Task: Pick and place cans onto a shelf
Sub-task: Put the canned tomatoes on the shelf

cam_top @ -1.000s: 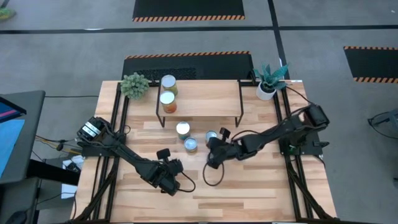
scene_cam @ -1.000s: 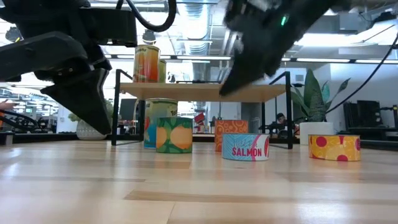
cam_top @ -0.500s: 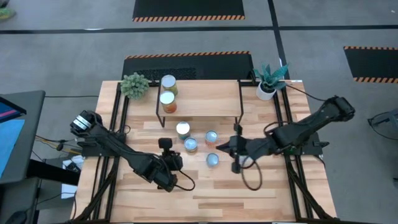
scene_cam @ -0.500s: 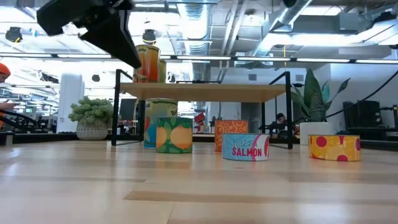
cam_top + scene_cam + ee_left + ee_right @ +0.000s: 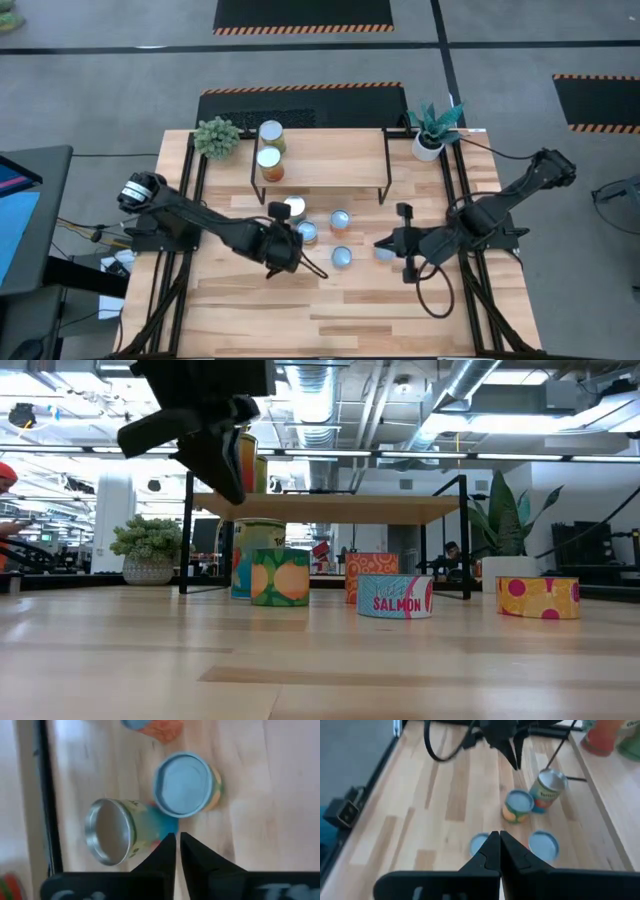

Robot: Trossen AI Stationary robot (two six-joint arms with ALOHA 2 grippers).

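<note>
The left gripper's fingers are shut beside the tall teal can, so the robot should open them and pinch the can's rim (image 5: 132, 839) before lifting it to the shelf.
The light-wood shelf (image 5: 330, 160) stands at the table's far side on black legs, with two cans (image 5: 269, 145) on its left end. Five cans stand on the table in front of it: a tall teal one (image 5: 293, 208), an orange-and-green one (image 5: 307, 232), an orange one (image 5: 340, 220), a blue SALMON tin (image 5: 395, 596) and a yellow red-dotted tin (image 5: 538, 598). My left gripper (image 5: 295, 238) is shut and hangs above the tall and orange-and-green cans (image 5: 185, 785). My right gripper (image 5: 382, 246) is shut over the table, right of the group.
A bushy green plant (image 5: 216, 137) stands at the far left corner. A leafy plant in a white pot (image 5: 428, 145) stands at the far right, beside the shelf. Bare tabletop (image 5: 330, 310) lies along the near edge. Loose cables (image 5: 425, 295) trail from both arms.
My left gripper has risen from close to the tabletop and gone toward the table's far and right side, ending above the two left cans. My right gripper has drawn back toward the table's right edge, away from the cans. The cans have stayed in place.
</note>
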